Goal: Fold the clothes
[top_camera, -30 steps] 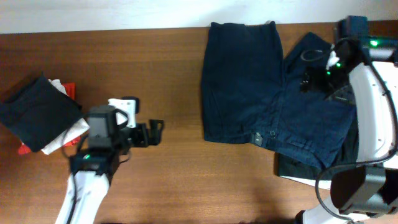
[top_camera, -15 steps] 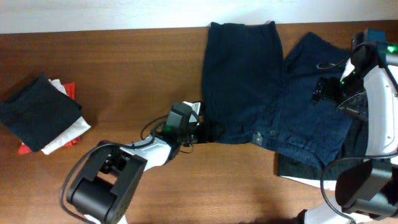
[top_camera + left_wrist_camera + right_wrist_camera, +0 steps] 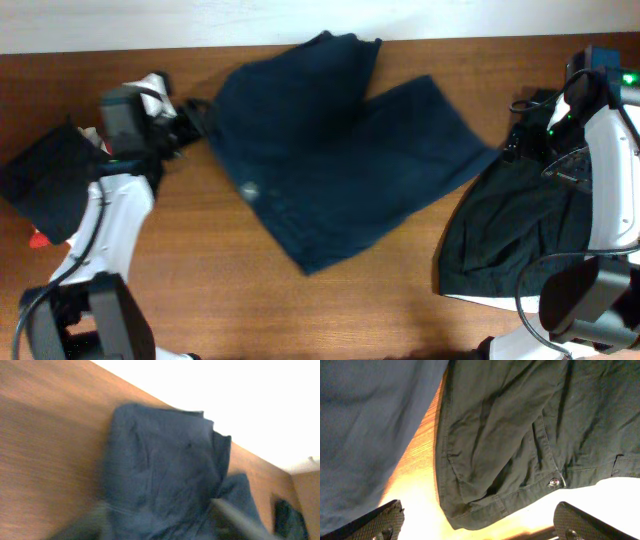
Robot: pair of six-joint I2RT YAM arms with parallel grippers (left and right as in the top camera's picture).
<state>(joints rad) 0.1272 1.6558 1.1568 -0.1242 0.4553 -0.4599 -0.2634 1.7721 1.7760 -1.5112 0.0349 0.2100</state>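
Note:
My open left gripper should next take the shorts' near corner (image 3: 306,264) before folding, as the dark blue shorts slant with it at their far corner.
Dark blue shorts (image 3: 330,150) lie spread diagonally across the middle of the table and take up the middle of the left wrist view (image 3: 165,460). My left gripper (image 3: 192,112) is open at their upper left edge; its blurred fingers (image 3: 160,525) flank the cloth. A dark green garment (image 3: 510,230) lies crumpled at the right, seen close in the right wrist view (image 3: 520,425) next to the blue cloth (image 3: 370,420). My right gripper (image 3: 512,143) hovers open and empty above the green garment's top left edge (image 3: 480,520).
A folded stack with a dark piece on top (image 3: 45,180) and white and red pieces (image 3: 38,238) under it sits at the far left, just beside my left arm. A white piece (image 3: 470,293) shows under the green garment. The table's back edge (image 3: 250,48) runs behind.
My left gripper has taken the blue shorts' edge and dragged them left across the table, off the green garment. The shorts have swung diagonal. The right arm has barely moved.

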